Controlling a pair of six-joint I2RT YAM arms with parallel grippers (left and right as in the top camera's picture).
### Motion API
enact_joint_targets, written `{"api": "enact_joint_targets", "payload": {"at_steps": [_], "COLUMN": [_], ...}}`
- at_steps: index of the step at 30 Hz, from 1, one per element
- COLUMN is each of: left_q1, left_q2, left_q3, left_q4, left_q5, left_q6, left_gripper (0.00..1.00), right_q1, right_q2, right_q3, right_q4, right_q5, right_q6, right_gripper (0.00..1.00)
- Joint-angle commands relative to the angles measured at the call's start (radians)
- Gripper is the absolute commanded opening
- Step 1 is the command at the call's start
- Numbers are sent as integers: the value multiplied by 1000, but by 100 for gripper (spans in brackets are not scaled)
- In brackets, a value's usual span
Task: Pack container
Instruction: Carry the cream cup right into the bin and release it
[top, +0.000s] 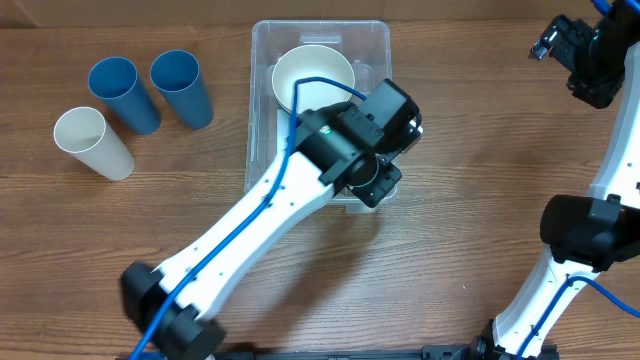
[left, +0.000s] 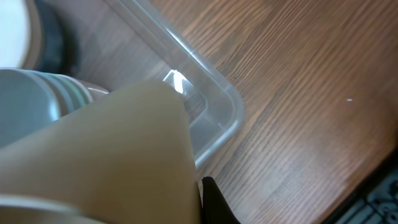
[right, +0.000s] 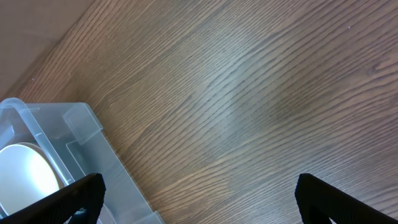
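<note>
Next, I release the beige cup with my left gripper inside the bin's near corner (top: 366, 176) (left: 177, 118), on the side of the bin away from the blue cups.
The container (top: 262, 60), a clear plastic bin, stands at the table's back middle with a white bowl (top: 312, 75) in its far end. My left gripper (left: 200, 194) hangs over the bin's near right corner (left: 231, 106), shut on the wall of a beige cup (left: 112, 155). One black finger (left: 214, 202) shows against the cup, which hides the other. In the overhead view the left arm (top: 350, 150) covers the cup. My right gripper (right: 199, 193) is open and holds nothing, high at the table's far right (top: 565, 45). Its view catches the bin's corner (right: 81, 121) and the bowl (right: 25, 177).
Two blue cups (top: 125, 95) (top: 182, 88) and a cream cup (top: 92, 142) stand upright on the table's left. Pale stacked bowls (left: 37, 102) sit inside the bin beside the held cup. Bare wood stretches to the right of the bin.
</note>
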Motion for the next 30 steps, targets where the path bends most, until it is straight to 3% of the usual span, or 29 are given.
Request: {"api": "enact_joint_targets", "payload": {"at_steps": [1,23,28,30], "left_q1": [-6,-7,-7,-6], "left_q2": [117,191,212,212], "left_q3": [-6,-6,-6,-6], "left_q4": [21,68,54,68], "left_q5": [10,46,46,46], "left_q6": [-13,95,100,100], "left_gripper": [4,5,40,46], "right_q1": [-3,-3,-3,-3], "right_q2": [-23,-23,-23,-23], "right_q3": [24,24,24,24], "right_q4": [6,6,6,6], "right_q5": [-5,-5,-5,-5], "right_q6": [6,6,6,6], "right_gripper": [100,100,100,100]}}
